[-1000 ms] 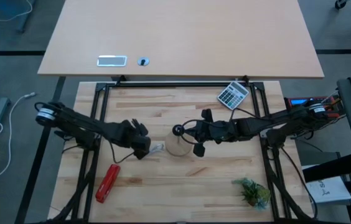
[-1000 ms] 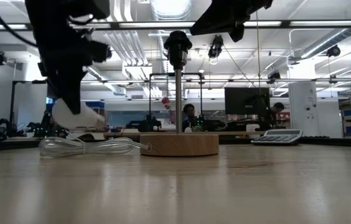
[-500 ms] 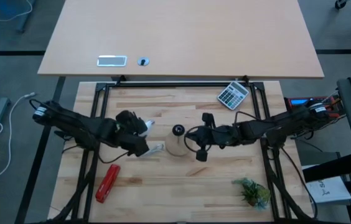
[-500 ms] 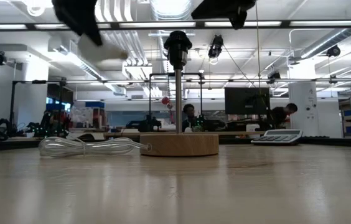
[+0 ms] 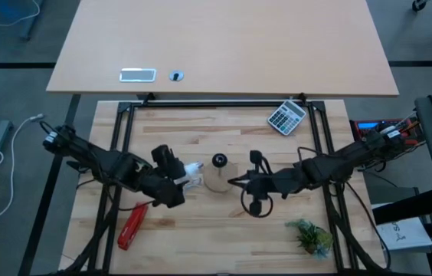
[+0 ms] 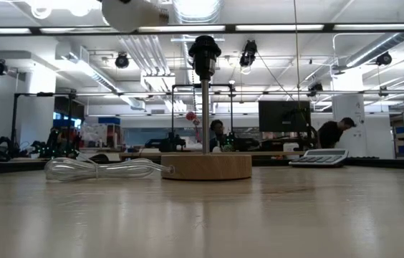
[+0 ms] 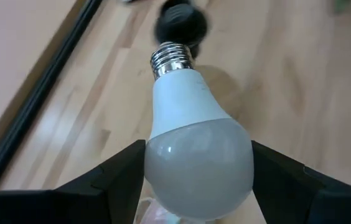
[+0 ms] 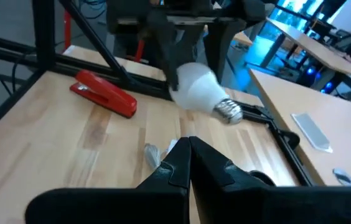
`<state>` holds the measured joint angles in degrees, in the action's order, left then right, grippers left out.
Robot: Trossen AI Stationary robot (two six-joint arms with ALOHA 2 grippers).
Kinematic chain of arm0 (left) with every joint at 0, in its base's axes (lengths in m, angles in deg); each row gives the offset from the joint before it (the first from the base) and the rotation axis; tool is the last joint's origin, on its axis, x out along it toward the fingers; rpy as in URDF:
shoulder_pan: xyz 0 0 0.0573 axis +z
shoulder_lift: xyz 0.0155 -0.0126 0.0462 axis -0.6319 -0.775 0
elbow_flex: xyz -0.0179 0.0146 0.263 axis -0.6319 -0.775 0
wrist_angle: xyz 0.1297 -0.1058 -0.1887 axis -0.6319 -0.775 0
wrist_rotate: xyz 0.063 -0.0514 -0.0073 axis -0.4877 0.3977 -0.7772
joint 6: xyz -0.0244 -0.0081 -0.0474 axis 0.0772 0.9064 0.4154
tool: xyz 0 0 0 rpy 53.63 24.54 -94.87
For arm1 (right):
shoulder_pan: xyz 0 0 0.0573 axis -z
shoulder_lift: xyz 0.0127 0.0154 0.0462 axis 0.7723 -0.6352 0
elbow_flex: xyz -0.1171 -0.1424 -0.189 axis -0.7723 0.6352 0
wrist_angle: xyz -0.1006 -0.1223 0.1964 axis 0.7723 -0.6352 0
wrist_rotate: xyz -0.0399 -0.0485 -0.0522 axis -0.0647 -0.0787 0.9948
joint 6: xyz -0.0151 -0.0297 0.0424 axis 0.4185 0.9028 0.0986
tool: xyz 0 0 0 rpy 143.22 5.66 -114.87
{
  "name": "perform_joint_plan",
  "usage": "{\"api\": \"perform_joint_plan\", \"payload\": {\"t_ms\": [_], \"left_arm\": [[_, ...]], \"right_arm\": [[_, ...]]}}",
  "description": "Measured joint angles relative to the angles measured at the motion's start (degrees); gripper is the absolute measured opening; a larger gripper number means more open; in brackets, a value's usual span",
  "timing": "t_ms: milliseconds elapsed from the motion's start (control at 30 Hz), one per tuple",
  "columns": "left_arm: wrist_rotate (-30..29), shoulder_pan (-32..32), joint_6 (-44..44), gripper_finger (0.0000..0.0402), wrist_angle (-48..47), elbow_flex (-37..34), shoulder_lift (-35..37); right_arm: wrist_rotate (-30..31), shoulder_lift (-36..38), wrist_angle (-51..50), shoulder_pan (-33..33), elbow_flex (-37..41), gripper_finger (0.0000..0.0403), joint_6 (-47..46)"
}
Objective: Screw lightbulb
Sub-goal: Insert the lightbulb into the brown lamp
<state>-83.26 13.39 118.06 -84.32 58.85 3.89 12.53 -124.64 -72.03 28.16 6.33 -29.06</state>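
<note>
The robot's left gripper needs to release the lightbulb between the right gripper's fingers, just off the wooden disc's near edge (image 5: pixel 203 196).
My left gripper (image 7: pixel 197 152) is shut on the white lightbulb (image 7: pixel 194 149), which hangs in the air left of the lamp. The bulb's silvery screw end (image 7: pixel 172 57) points at the black socket (image 7: pixel 180 23). In the high view the lightbulb (image 5: pixel 193 169) is just left of the socket (image 5: pixel 220 161), which tops a thin pole on the round wooden disc (image 6: pixel 205 166). My right gripper (image 5: pixel 237 182) hovers shut and holding nothing, right of the disc. The right wrist view shows the lightbulb (image 8: pixel 197 87) in front of the right gripper (image 8: pixel 190 155). My left gripper pinches the bulb's round white globe (image 7: pixel 163 168) at its widest part, one finger (image 7: pixel 116 180) on each side. The fingers come from the table's left, slanting down, and lie along the bulb. The bulb is lifted clear, screw end leading toward the socket.
A clear cord (image 6: pixel 105 168) lies coiled left of the disc. A red stapler (image 5: pixel 132 225) lies near the front left, a calculator (image 5: pixel 286 116) at the far right, a small green plant (image 5: pixel 310 236) at the near right. A second table (image 5: pixel 224 46) stands behind.
My left gripper has risen from low over the table to above the socket's level with the lightbulb, and has turned so that the screw end faces the socket. My right gripper, still shut, has drawn back from the socket toward the table's near edge and has rolled.
</note>
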Motion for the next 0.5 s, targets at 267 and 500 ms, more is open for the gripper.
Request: {"api": "perform_joint_plan", "payload": {"t_ms": [267,500], "left_arm": [[2.4,-2.4,-0.7,0.0252,5.4,1.0,-2.4],[3.1,-2.8,-0.5,0.0251,5.9,3.0,-6.0]], "right_arm": [[-0.4,-1.5,-0.1,-0.5,-0.4,0.0033,2.7],[-0.2,-10.2,-0.7,-0.6,-7.5,0.0120,6.7]]}}
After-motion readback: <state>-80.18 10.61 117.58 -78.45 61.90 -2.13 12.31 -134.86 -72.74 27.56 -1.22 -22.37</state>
